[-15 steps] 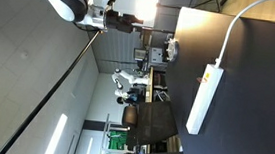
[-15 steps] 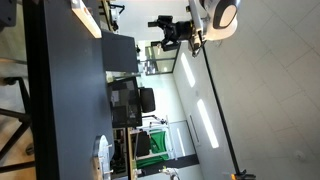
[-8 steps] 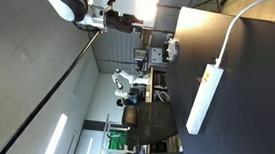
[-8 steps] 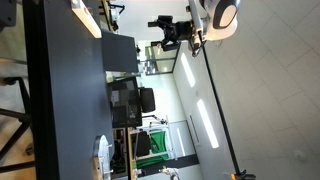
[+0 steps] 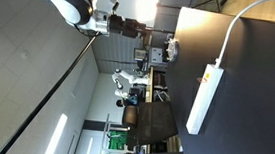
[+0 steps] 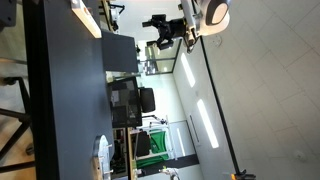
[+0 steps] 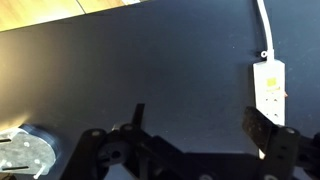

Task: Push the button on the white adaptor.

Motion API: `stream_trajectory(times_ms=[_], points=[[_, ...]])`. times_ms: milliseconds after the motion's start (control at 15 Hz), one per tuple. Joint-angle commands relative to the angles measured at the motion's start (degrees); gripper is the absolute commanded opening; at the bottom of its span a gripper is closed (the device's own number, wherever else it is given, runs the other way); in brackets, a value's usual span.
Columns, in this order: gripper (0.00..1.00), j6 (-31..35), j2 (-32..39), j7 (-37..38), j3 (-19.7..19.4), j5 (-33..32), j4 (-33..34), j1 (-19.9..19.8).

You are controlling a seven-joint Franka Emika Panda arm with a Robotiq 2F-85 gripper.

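The red-orange button [image 5: 207,78] [image 7: 271,84] is near the white adaptor's cable end. Next, my gripper goes to it and closes its fingers just above it, ready to push.
The white adaptor [image 5: 204,98] lies on the dark table [image 5: 249,117], its white cable [image 5: 232,30] running off one end. The button [image 5: 202,79] is a tiny red-orange mark near the cable end. In the wrist view the adaptor [image 7: 270,90] lies at the right, with the button [image 7: 285,97] on its edge and the cable [image 7: 265,30] leading away. My gripper [image 7: 200,125] is open and empty, high above the table. Its right finger is close to the adaptor in the picture. The gripper also shows in both exterior views [image 5: 140,27] [image 6: 162,30], well off the table.
A grey-white round object [image 7: 25,155] sits on the table at the wrist view's lower left; it may be the white object [image 6: 103,155] in an exterior view. Beyond the table edge [image 5: 177,50] stand lab benches and another robot [image 5: 125,83].
The arm and gripper have shifted slightly toward the table in both exterior views. The adaptor has not moved.
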Motion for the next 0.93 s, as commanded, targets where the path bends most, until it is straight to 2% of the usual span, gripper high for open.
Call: stream_trajectory(times_ms=[0,133,333,400,533,667,867], points=[[1.0,7.28,2.95,10.15,5.72,-6.67,-2.7,0.37],[1.0,11.69,4.82,16.98,9.15,-12.62,-4.24,0.82],[0.98,15.53,8.48,29.83,13.08,-27.13,-4.69,1.0],[0.74,15.12,9.64,34.08,13.95,-31.88,-4.48,1.67],[0.7,13.89,12.59,42.8,16.57,-39.85,-4.04,2.63],[0.54,12.97,16.42,51.03,18.03,-46.89,-3.27,4.46],[0.34,12.62,22.33,59.92,18.97,-53.13,-1.74,7.33]])
